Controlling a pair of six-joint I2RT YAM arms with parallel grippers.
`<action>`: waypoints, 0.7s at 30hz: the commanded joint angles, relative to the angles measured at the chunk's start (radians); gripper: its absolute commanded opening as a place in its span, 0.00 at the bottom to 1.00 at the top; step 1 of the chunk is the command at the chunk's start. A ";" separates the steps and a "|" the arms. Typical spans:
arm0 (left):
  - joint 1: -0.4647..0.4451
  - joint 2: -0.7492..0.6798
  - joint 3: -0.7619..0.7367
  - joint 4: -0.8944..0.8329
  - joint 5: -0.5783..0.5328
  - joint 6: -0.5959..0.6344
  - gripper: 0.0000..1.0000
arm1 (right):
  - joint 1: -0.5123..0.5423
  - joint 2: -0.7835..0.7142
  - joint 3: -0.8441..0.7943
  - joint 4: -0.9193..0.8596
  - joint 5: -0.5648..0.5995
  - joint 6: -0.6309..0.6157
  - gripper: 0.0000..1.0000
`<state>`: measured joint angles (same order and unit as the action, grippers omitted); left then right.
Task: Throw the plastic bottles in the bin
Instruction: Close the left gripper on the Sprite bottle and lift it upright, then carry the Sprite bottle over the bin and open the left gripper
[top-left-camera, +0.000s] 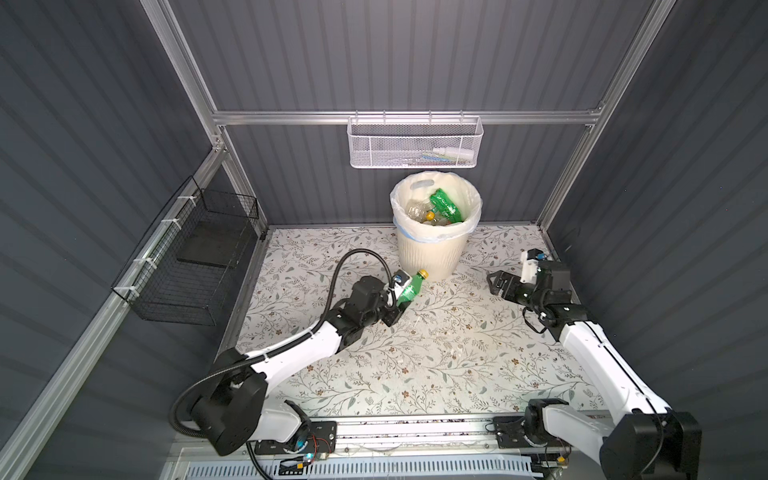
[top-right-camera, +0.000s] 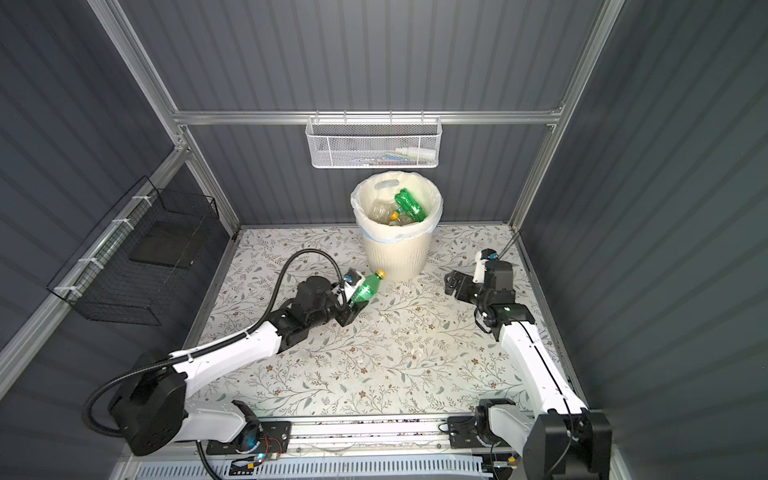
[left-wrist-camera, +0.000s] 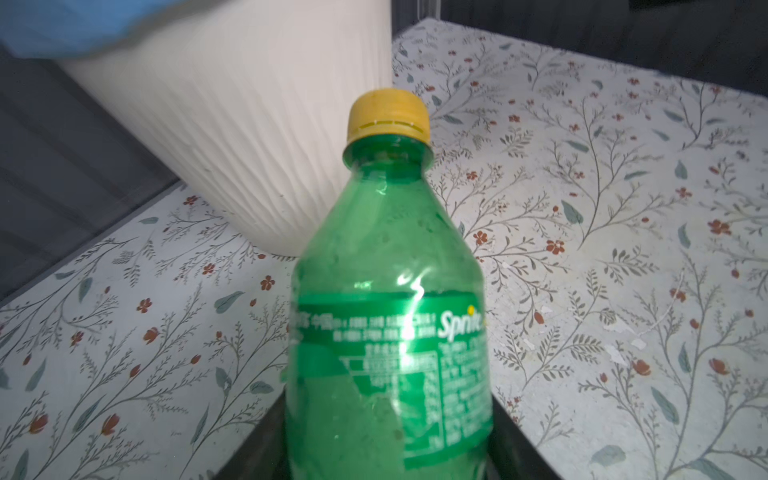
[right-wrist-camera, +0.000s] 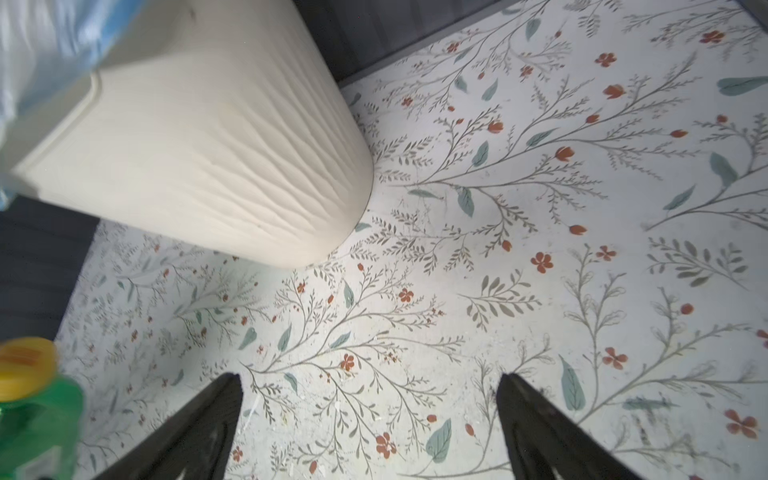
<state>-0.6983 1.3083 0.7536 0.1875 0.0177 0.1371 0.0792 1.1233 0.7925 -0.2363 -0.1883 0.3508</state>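
Note:
Next, I release the yellow-capped bottle, now tilted just in front of the bin, from my left gripper against the other green bottle inside the cream bin (top-left-camera: 454, 211).
My left gripper (top-left-camera: 398, 309) (top-right-camera: 353, 308) is shut on the lower body of a green plastic bottle (top-left-camera: 410, 289) (top-right-camera: 365, 289) (left-wrist-camera: 390, 332) with a yellow cap. It holds the bottle tilted, cap toward the base of the bin (top-left-camera: 432, 253) (top-right-camera: 395, 253) (left-wrist-camera: 232, 124), just in front of it and below its rim. The cream ribbed bin has a white bag liner and holds several bottles (top-left-camera: 440, 208) (top-right-camera: 405, 205), green and clear. My right gripper (top-left-camera: 496, 282) (top-right-camera: 453, 284) (right-wrist-camera: 370, 399) stands open and empty over the mat, right of the bin (right-wrist-camera: 199, 158). The held bottle (right-wrist-camera: 37, 407) shows at the edge of the right wrist view.
A white mesh basket (top-left-camera: 415, 143) (top-right-camera: 374, 143) hangs on the back rail above the bin. A black wire basket (top-left-camera: 187, 266) (top-right-camera: 133, 257) hangs on the left wall. The floral mat (top-left-camera: 436, 353) (top-right-camera: 395, 353) covers the table.

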 joint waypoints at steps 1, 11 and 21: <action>0.080 -0.139 -0.094 0.167 -0.002 -0.148 0.46 | 0.093 0.062 0.031 -0.055 0.105 -0.058 0.98; 0.149 -0.494 -0.206 0.255 -0.075 -0.185 0.50 | 0.260 0.213 0.077 -0.008 0.186 -0.056 0.98; 0.146 -0.551 -0.008 0.370 -0.022 0.012 0.49 | 0.315 0.231 0.079 0.011 0.216 -0.045 0.98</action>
<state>-0.5491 0.7368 0.6609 0.4450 -0.0265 0.0677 0.3847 1.3552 0.8673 -0.2394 0.0013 0.3061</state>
